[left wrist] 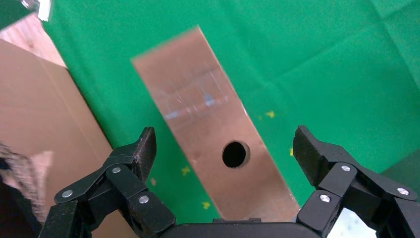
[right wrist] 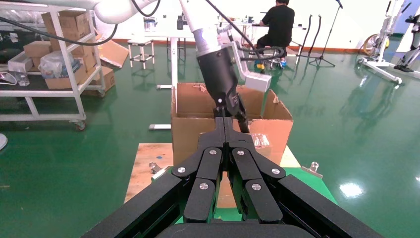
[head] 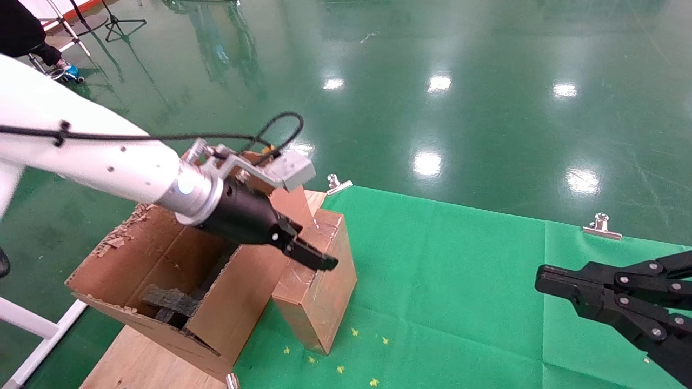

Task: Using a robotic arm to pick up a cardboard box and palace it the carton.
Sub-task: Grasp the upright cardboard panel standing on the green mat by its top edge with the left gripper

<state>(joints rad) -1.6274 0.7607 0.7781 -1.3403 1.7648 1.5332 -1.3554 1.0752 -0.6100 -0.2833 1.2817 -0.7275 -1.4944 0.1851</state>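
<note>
Next, I close my left gripper on the upper sides [head: 331, 270] [left wrist: 265, 148] of the small cardboard box, level with the round hole in the top of the box.
The small taped cardboard box [head: 319, 286] stands on the green cloth, right beside the carton [head: 157, 259]. The carton has torn flaps and black foam [head: 167, 303] inside. My left gripper [head: 311, 254], on the white arm, hovers just over the box's top. In the left wrist view this gripper [left wrist: 225, 148] is open. Its fingers [left wrist: 143, 148] straddle the box [left wrist: 198, 99] without touching it, and a round hole shows in the box's top. The carton wall [left wrist: 39, 114] lies beside it. My right gripper [head: 543, 281] is shut and empty at the right, and shows shut in its own view [right wrist: 225, 121].
The green cloth [head: 459, 281] is held by metal clips [head: 338, 185] [head: 601, 226]. A wooden board [head: 135, 356] lies under the carton at the table's left end. Glossy green floor surrounds the table. Shelving [right wrist: 59, 49] and a seated person [right wrist: 278, 22] are far behind.
</note>
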